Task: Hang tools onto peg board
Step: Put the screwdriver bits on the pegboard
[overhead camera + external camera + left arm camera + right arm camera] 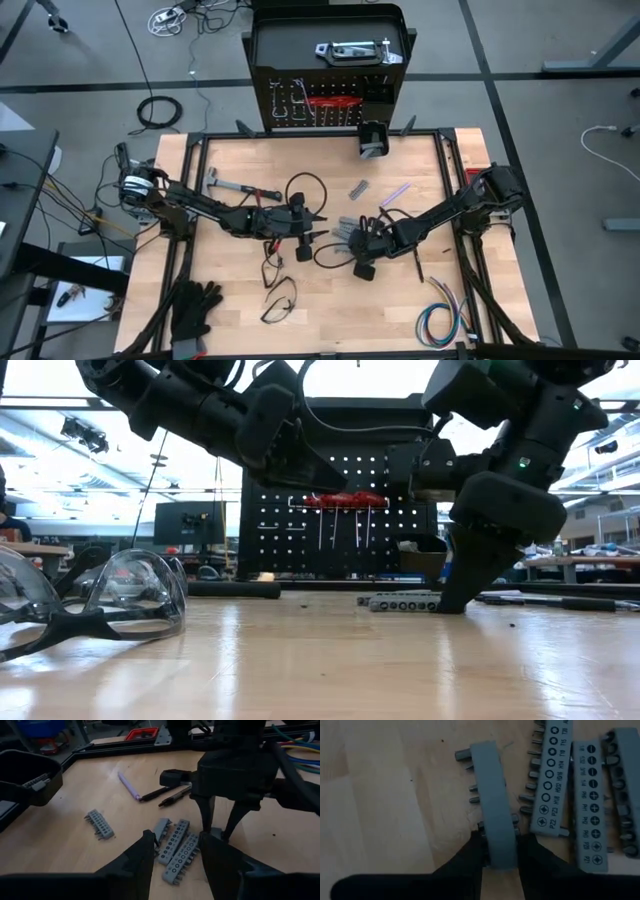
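Note:
Next, my right hand drops the grey strip in the small black bin (371, 147) below the peg board.
Several grey bit-holder strips (176, 851) lie flat on the wooden table near its middle. My right gripper (499, 862) stands over them, pointing steeply down, shut on one strip (492, 810); it also shows in the low view (462, 592). My left gripper (175, 836) hovers open just left of the strips (345, 230), aimed at them and touching nothing. The black peg board (325, 95) stands upright at the table's far edge, with red-handled tools (345, 500) hanging on it. My right gripper pinches the grey strip's two long sides (496, 851) between its two fingers, near one end. The fingers (532, 857) come from above, slanting down, and lie across the strip. The strip lies on the table on its edge, bits sticking out sideways.
A hammer (228, 185) lies at the far left, a purple pen (129, 786) and another grey strip (100, 823) beyond the pile. Safety glasses (100, 600) and black gloves (195, 310) lie near the front edge, a coloured wire bundle (445, 320) at the front right.

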Tool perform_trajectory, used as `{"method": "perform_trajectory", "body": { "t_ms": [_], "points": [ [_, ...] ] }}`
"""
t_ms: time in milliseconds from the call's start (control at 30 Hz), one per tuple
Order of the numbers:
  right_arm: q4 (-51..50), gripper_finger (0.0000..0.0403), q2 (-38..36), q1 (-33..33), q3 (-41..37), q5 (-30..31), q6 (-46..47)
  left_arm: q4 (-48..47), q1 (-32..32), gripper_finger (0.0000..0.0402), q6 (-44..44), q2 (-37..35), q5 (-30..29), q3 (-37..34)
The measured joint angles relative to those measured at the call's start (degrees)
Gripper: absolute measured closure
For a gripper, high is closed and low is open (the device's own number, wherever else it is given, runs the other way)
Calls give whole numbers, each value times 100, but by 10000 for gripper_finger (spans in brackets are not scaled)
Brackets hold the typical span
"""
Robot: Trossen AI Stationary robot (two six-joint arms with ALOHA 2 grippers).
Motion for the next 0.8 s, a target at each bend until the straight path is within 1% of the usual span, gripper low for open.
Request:
{"method": "perform_trajectory", "body": {
  "t_ms": [167, 267, 433, 533, 633, 800],
  "points": [
    [-126, 307, -64, -12, 86, -53, -134, -57, 0, 245, -2, 2, -13, 0],
    [-428, 307, -242, -18, 244, -51, -235, -61, 0, 245, -2, 2, -13, 0],
    [-903, 307, -862, -25, 385, 251, -340, -82, 0, 245, -7, 4, -13, 0],
    [-1393, 307, -1274, -56, 375, 546, -312, -105, 0, 245, -21, 4, -15, 0],
    [-1854, 307, -1763, -202, 378, 1145, -206, -105, 0, 245, -111, 4, -15, 0],
    [-2364, 307, -2363, -864, 382, 2139, -333, -146, 2, 245, -300, 4, -135, 0]
  ]
}}
